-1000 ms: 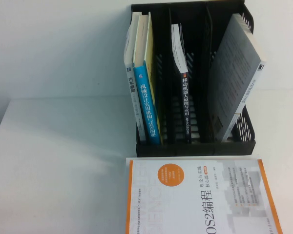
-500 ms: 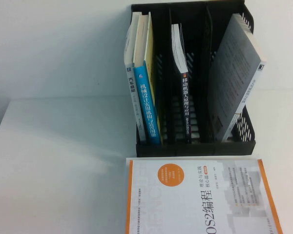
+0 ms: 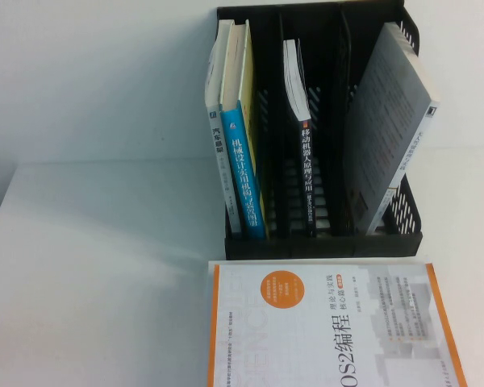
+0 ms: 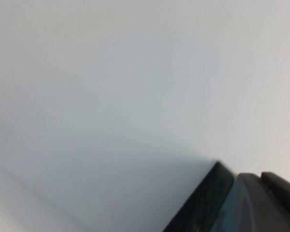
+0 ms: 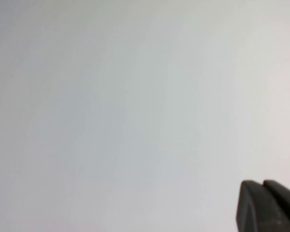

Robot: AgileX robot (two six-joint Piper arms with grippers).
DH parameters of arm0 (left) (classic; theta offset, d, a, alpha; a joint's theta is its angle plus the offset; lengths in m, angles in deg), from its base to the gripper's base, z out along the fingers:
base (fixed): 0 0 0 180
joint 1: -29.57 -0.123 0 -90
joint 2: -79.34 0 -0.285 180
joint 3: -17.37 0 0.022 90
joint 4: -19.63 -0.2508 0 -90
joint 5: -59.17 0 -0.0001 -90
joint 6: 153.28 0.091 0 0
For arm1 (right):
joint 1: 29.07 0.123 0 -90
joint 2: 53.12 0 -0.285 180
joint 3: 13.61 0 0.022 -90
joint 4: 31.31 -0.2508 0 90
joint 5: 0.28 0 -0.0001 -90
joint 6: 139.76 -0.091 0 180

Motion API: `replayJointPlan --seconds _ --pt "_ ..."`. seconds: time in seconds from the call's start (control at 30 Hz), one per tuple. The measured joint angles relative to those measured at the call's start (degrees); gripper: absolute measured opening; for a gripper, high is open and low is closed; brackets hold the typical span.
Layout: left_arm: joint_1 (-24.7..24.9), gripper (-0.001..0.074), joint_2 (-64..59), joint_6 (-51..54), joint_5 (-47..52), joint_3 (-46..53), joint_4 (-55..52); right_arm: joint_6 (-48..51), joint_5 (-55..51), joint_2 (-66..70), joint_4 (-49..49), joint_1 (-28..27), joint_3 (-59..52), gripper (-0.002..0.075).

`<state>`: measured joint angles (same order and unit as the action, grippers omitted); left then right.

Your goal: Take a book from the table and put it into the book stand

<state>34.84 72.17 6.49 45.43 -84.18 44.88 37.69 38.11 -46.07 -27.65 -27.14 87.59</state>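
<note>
The white book has two orange edges, and one is nearer the orange circle on its cover. My left gripper goes to that nearer edge (image 3: 214, 325) next and closes on it.
A white book with an orange border (image 3: 331, 322) lies flat on the white table, just in front of the black book stand (image 3: 323, 248). The stand has three slots. The left slot holds a white book (image 3: 218, 145) and a blue and yellow book (image 3: 244, 153). The middle slot holds a dark book (image 3: 305, 169). A grey book (image 3: 387, 137) leans in the right slot. Neither gripper shows in the high view. My left gripper (image 4: 259, 176) and my right gripper (image 5: 262, 184) each show only dark fingertips lying together, over bare white surface, holding nothing.
The white table (image 3: 105, 266) stretches to the left of the book and the stand. A white wall stands behind the stand. A black textured edge (image 4: 203, 203) lies beside the left gripper's fingertips in the left wrist view.
</note>
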Motion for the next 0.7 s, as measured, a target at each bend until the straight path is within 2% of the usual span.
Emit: replayJointPlan --seconds 0.17,0.23,0.33,0.4,0.47,0.6,0.7 --pt "0.0 -0.0004 0.0 -5.8 -14.3 0.0 -7.2 -4.6 8.0 0.0 -1.3 0.0 0.7 -0.0003" --pt "0.0 -0.0004 0.0 -8.4 -16.9 -0.7 -15.5 -5.6 6.6 0.0 -0.5 0.0 3.5 -0.0003" --pt "0.0 -0.0004 0.0 -14.1 -15.0 -6.1 -31.8 -6.3 1.8 0.0 4.4 0.0 11.9 -0.0003" --pt "0.0 -0.0004 0.1 -18.9 -12.2 -11.7 -43.2 -6.5 -3.2 0.2 7.1 0.0 18.0 -0.0003" --pt "0.0 -0.0004 -0.6 -23.9 -8.0 -17.2 -49.7 -7.0 -9.3 2.0 7.7 0.0 25.2 -0.0003" --pt "0.0 -0.0004 -7.3 -27.9 7.9 -28.7 -53.7 -6.7 -25.7 7.9 6.2 0.0 39.0 -0.0003" --pt "0.0 -0.0004 -14.2 -28.2 19.2 -36.5 -54.0 -3.7 -42.2 13.2 6.6 0.0 47.9 -0.0003"
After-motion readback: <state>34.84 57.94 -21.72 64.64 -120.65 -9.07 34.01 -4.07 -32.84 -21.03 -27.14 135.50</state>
